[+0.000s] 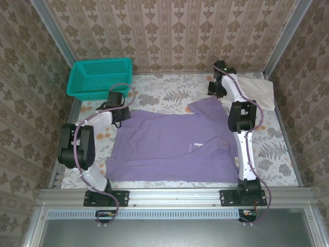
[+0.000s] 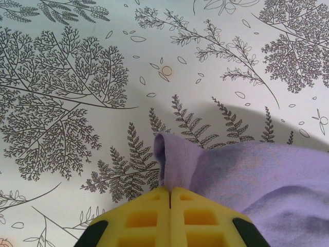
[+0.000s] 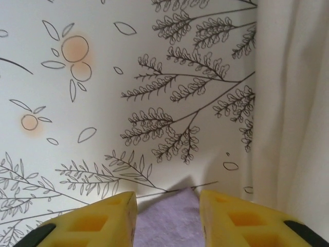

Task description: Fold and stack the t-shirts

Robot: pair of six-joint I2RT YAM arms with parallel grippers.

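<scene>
The lavender t-shirt's pointed tip sticks out past its far edge, so next my right gripper pinches the t-shirt's tip [image 3: 172,218] and pulls it back level with my left gripper.
The lavender t-shirt [image 1: 175,141] lies spread flat across the middle of the table, small white lettering on its chest. My left gripper [image 1: 119,116] is at the shirt's far left corner. In the left wrist view its yellow fingers [image 2: 170,189] are shut on a raised fold of the lavender cloth [image 2: 177,154]. My right gripper [image 1: 215,88] is at the shirt's far right corner. Its jaws [image 3: 168,198] stand open, and a pointed tip of lavender cloth [image 3: 167,221] lies flat on the table between them. The off-white t-shirt [image 1: 257,90] lies folded at the back right, just beside the right gripper [image 3: 293,103].
A teal mesh basket [image 1: 100,77] stands at the back left corner. Patterned walls and metal posts close the table in on three sides. The tablecloth [image 1: 164,95] has a leaf print.
</scene>
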